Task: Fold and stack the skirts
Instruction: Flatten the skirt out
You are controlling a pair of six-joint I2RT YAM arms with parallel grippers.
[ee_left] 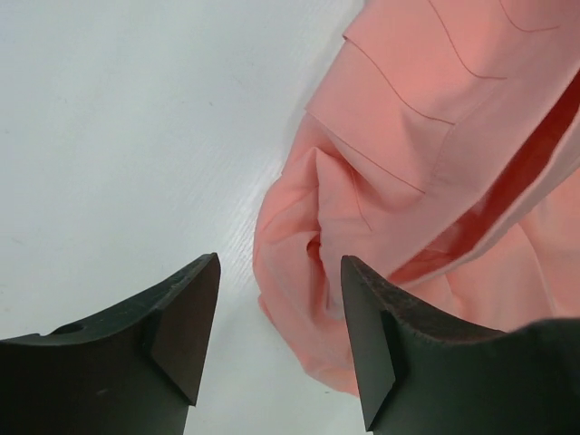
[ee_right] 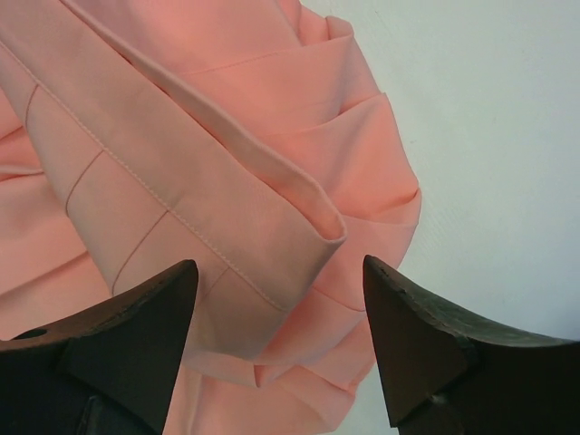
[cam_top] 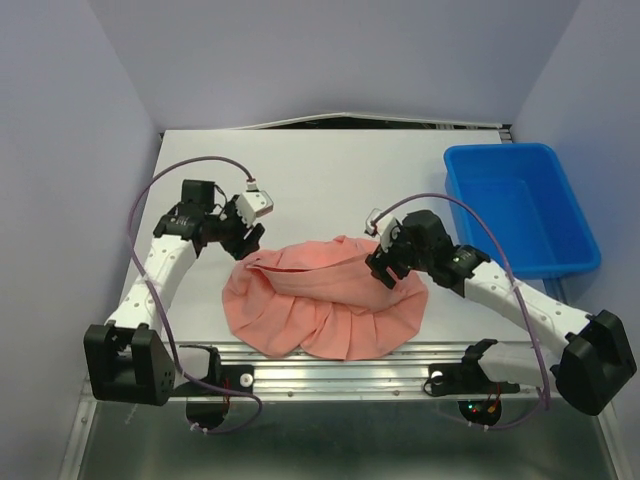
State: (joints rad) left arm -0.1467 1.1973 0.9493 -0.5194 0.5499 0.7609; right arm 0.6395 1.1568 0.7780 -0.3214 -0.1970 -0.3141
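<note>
The folded band is slack; next my right gripper pinches the band's corner (ee_right: 328, 234) and straightens the band across the rumpled skirt before folding.
One salmon-pink pleated skirt (cam_top: 320, 298) lies rumpled at the near middle of the white table, its hem folded over along the top edge. My left gripper (cam_top: 243, 240) is open just above the skirt's left corner (ee_left: 299, 263); the cloth edge lies between and beside its fingertips (ee_left: 195, 299), not gripped. My right gripper (cam_top: 385, 268) is open over the skirt's right end, with the folded band (ee_right: 227, 227) lying between its fingertips (ee_right: 399, 308), not pinched.
A blue plastic bin (cam_top: 520, 205) stands at the right back of the table (cam_top: 320, 180), close behind the right arm. Grey walls enclose the sides and back. A metal rail runs along the near edge.
</note>
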